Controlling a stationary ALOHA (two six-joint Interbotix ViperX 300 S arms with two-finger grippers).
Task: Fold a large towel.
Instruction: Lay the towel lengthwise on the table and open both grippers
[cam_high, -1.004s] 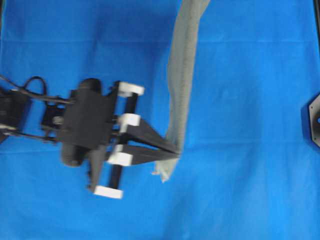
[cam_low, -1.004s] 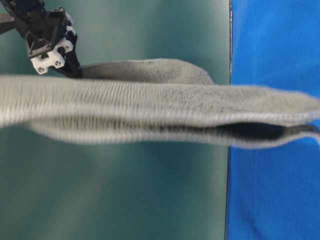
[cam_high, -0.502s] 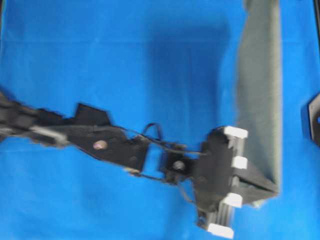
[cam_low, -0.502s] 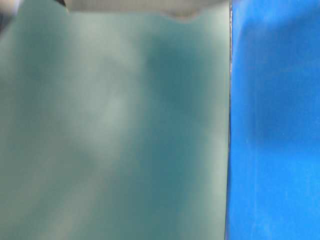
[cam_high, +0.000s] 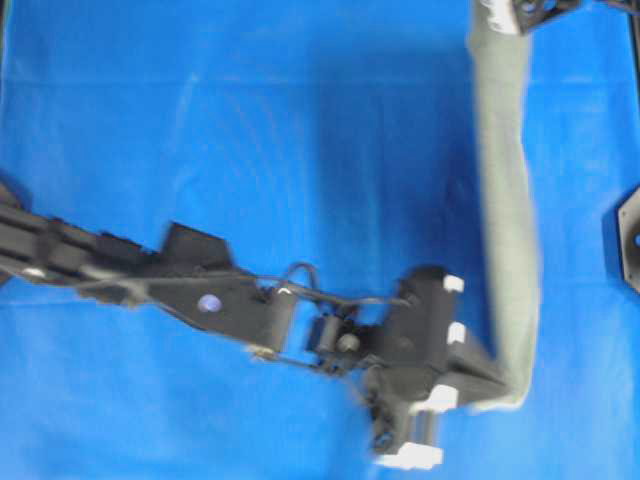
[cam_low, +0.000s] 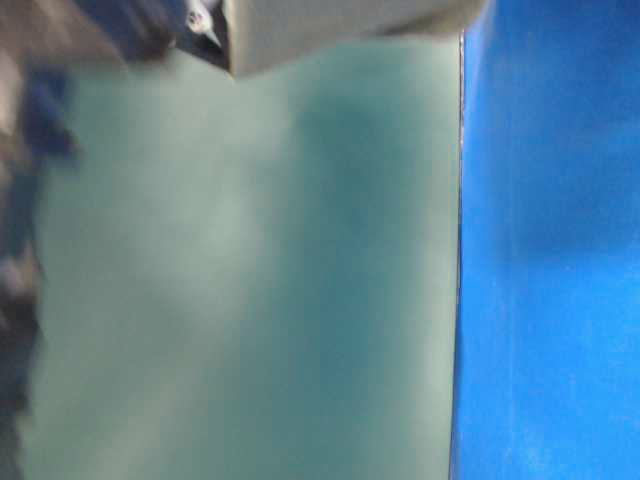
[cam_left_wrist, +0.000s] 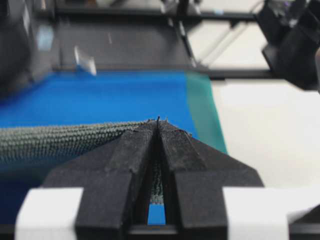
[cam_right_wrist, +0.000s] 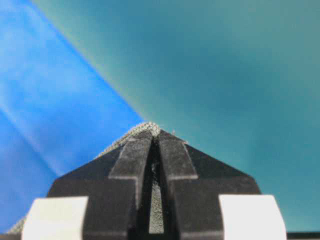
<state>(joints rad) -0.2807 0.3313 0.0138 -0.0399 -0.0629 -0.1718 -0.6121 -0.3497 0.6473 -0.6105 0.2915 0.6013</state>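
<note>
The robot's left gripper needs to release the towel's corner on the bare blue table cover (cam_high: 254, 406) beside the left arm. The towel now hangs spread out between both grippers.
The grey-green towel (cam_high: 505, 200) hangs spread out between both grippers, seen edge-on from the top edge down to the lower right of the overhead view. My left gripper (cam_high: 508, 383) is shut on one corner of the towel; in the left wrist view the jaws (cam_left_wrist: 159, 125) pinch the cloth, which runs off to the left (cam_left_wrist: 60, 142). My right gripper (cam_high: 520, 12) shows only partly at the top edge, at the towel's other end. In the right wrist view it (cam_right_wrist: 156, 131) is shut on a towel edge (cam_right_wrist: 125, 142). The table-level view shows the towel's underside (cam_low: 340, 25) at the top.
The blue table cover (cam_high: 200, 150) lies under everything. The left arm (cam_high: 200, 295) reaches across the middle from the left edge. A black mount (cam_high: 628, 240) sits at the right edge. A teal wall (cam_low: 250, 300) fills the table-level view, with a blurred dark arm at the left.
My left gripper has carried the towel's corner from the middle to the lower right. The towel swung right with it. The right gripper has come into view at the top.
</note>
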